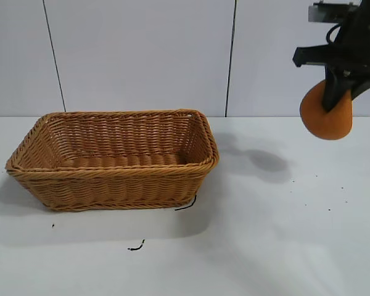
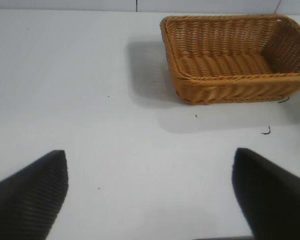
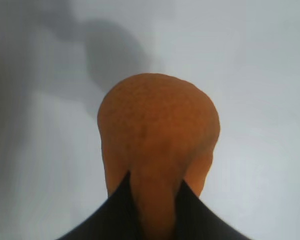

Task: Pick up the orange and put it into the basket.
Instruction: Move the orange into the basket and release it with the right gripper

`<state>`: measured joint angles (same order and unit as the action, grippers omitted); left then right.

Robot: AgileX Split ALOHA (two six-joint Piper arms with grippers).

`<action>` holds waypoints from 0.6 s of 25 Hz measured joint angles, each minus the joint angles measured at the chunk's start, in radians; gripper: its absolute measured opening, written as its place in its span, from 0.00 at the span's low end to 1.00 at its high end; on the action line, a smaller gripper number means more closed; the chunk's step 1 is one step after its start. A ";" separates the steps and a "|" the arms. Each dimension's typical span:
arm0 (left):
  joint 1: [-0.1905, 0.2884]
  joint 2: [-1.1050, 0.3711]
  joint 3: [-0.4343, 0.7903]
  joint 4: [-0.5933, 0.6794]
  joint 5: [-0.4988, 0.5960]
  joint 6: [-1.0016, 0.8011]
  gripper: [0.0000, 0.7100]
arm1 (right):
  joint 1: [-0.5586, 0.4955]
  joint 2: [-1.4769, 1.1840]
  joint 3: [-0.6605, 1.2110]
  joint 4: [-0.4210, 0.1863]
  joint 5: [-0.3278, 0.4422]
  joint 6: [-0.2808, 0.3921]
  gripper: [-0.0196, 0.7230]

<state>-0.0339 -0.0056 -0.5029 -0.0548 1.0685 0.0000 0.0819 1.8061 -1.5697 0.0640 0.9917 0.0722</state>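
Next, my right gripper lets go of the orange near the middle of the tan wicker basket's bottom (image 1: 137, 155).
My right gripper (image 1: 337, 92) is shut on the orange (image 1: 326, 113) and holds it high above the table at the far right, well to the right of the basket (image 1: 114, 157). In the right wrist view the dull, lumpy orange (image 3: 157, 125) is pinched between the two black fingers (image 3: 117, 210) over bare white table. The tan wicker basket stands empty at the left centre; it also shows in the left wrist view (image 2: 235, 57). My left gripper (image 2: 150, 175) is open and empty, out of the exterior view, hovering over bare table some way from the basket.
The white table (image 1: 283, 234) carries a few small black marks or scraps (image 1: 135, 246) in front of the basket. A white panelled wall (image 1: 142, 55) rises behind. The orange's shadow (image 1: 265, 161) falls on the table right of the basket.
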 joint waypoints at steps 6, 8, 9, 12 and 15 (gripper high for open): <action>0.000 0.000 0.000 0.000 0.000 0.000 0.90 | 0.039 0.000 -0.072 0.030 -0.007 0.000 0.12; 0.000 0.000 0.000 0.000 0.000 0.000 0.90 | 0.089 0.000 -0.082 0.032 -0.030 0.000 0.12; 0.000 0.000 0.000 0.000 0.000 0.000 0.90 | 0.113 0.000 -0.085 0.032 -0.041 0.000 0.12; 0.000 0.000 0.000 0.000 0.000 0.000 0.90 | 0.207 0.000 -0.084 0.033 -0.078 0.001 0.12; 0.000 0.000 0.000 0.000 0.000 0.000 0.90 | 0.308 0.000 -0.084 0.034 -0.128 0.002 0.12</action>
<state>-0.0339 -0.0056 -0.5029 -0.0548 1.0685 0.0000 0.3896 1.8061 -1.6540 0.0979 0.8633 0.0742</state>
